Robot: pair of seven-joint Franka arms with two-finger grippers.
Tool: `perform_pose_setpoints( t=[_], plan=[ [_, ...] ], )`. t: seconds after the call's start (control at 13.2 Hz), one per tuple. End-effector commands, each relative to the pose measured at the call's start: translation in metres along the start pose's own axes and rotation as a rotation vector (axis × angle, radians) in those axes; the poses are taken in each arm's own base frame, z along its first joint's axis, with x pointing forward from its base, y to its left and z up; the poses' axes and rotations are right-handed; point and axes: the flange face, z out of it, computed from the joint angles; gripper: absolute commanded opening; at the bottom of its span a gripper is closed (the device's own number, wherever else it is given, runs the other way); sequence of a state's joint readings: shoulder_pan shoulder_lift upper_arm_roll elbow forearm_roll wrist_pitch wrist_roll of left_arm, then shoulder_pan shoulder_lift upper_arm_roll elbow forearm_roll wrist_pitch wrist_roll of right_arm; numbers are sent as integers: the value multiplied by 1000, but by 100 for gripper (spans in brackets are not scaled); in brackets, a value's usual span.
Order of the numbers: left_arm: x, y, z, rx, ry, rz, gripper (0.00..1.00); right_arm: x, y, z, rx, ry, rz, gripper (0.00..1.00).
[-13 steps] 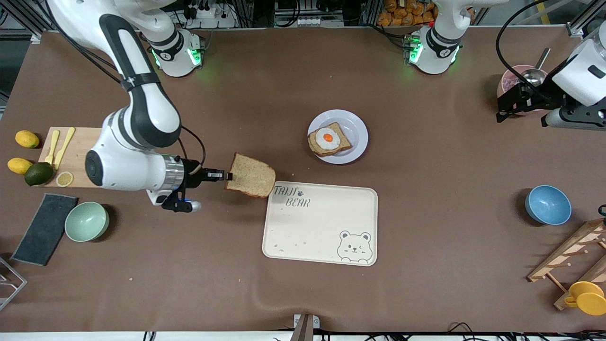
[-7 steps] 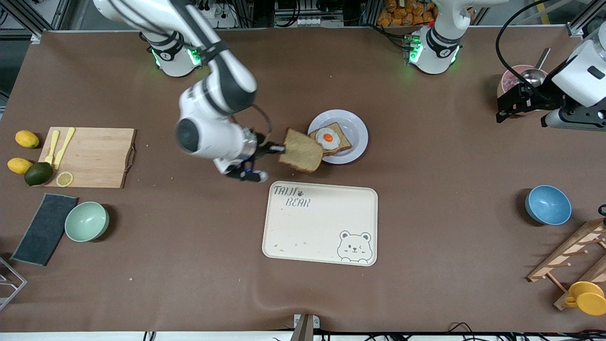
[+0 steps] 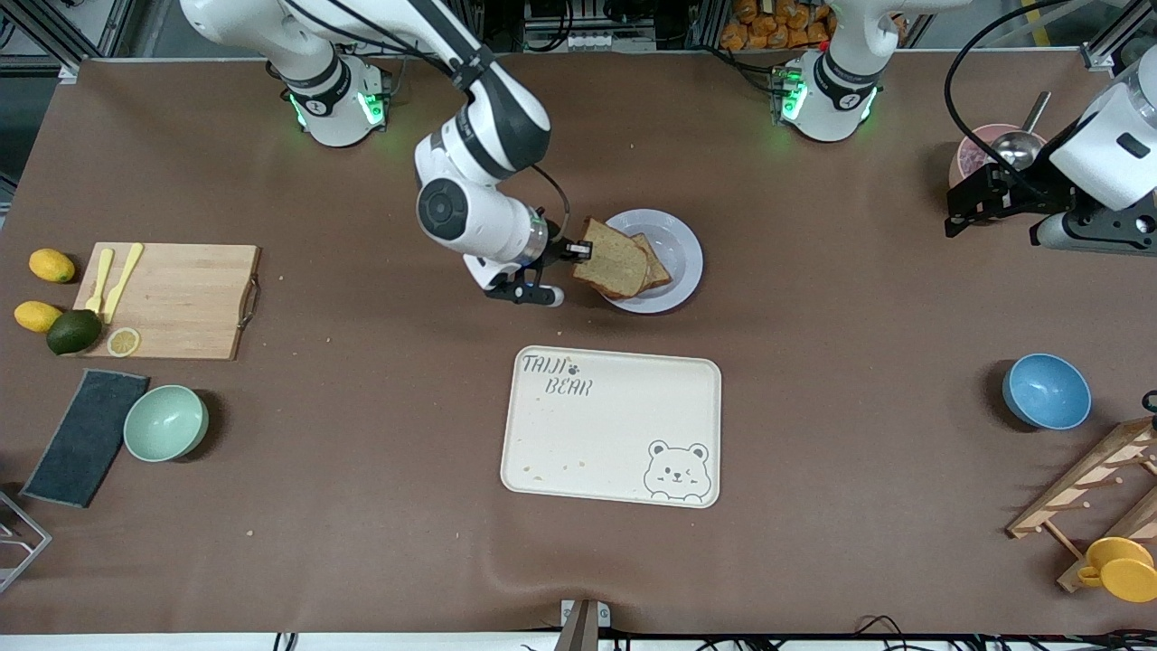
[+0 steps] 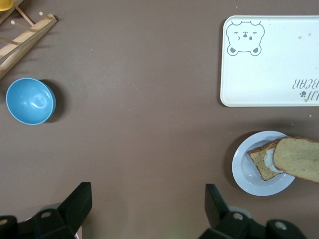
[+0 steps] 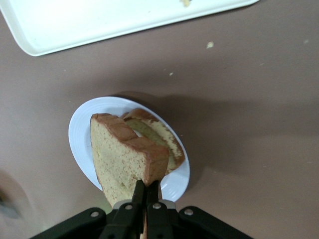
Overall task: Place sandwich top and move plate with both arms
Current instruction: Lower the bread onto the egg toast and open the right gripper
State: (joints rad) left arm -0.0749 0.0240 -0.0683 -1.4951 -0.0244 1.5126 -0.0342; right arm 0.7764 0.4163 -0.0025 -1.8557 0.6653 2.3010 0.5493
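Note:
I need to let go of the sandwich top with my right gripper on the white plate (image 3: 640, 259) (image 5: 130, 153) against the egg slice.
The sandwich top (image 3: 615, 265), a plain brown bread slice, hangs tilted over the plate (image 3: 680, 244) with my right gripper (image 3: 578, 250) shut on its crust edge. It covers most of the egg slice (image 3: 658, 268) lying on the plate. In the right wrist view the sandwich top (image 5: 122, 159) stands on edge above the plate (image 5: 82, 129), pinched in the right gripper (image 5: 146, 186). My left gripper (image 3: 963, 203) waits open and empty over the table at the left arm's end. The left wrist view shows the left gripper (image 4: 148, 199) with the plate (image 4: 249, 174) and sandwich top (image 4: 299, 157) some way off.
A cream bear-printed tray (image 3: 615, 425) lies nearer the front camera than the plate. A blue bowl (image 3: 1047, 391), a wooden rack (image 3: 1085, 497) and a pink bowl with a ladle (image 3: 981, 149) sit toward the left arm's end. A cutting board (image 3: 172, 298) and green bowl (image 3: 165, 422) sit toward the right arm's end.
The right arm has carried the bread slice from beside the tray's corner to over the plate, where it now hides the egg. The left arm has barely moved.

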Motion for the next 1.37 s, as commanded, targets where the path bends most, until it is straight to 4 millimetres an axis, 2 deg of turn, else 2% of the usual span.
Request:
perform_pose_setpoints(
  t=[0.0, 0.23, 0.68, 0.76, 0.84, 0.91, 0.99, 1.14, 1.29],
  plan=[
    [-1, 1, -2, -8, -3, -15, 100, -23, -3, 18, 15, 21, 20, 0],
    [-1, 1, -2, -8, -3, -15, 100, -36, -3, 41, 7, 44, 7, 0],
    [-1, 1, -2, -9, -5, -15, 100, -32, -4, 55, 40, 72, 54, 0],
    [-1, 1, -2, -9, -3, -15, 100, -32, -3, 56, 39, 70, 57, 5],
    [-1, 1, -2, -8, -3, -15, 100, -32, -4, 57, 39, 68, 80, 58],
    [-1, 1, -2, -8, -5, -15, 100, -32, -5, 57, 42, 67, 127, 83],
    [-1, 1, -2, -9, -5, -15, 100, -33, -9, 55, 47, 65, 146, 100],
    [-1, 1, -2, -9, -3, -15, 100, -33, -11, 54, 50, 66, 144, 100],
    [-1, 1, -2, -8, -3, -15, 100, -30, -9, 41, 44, 41, 150, 100]
  ],
)
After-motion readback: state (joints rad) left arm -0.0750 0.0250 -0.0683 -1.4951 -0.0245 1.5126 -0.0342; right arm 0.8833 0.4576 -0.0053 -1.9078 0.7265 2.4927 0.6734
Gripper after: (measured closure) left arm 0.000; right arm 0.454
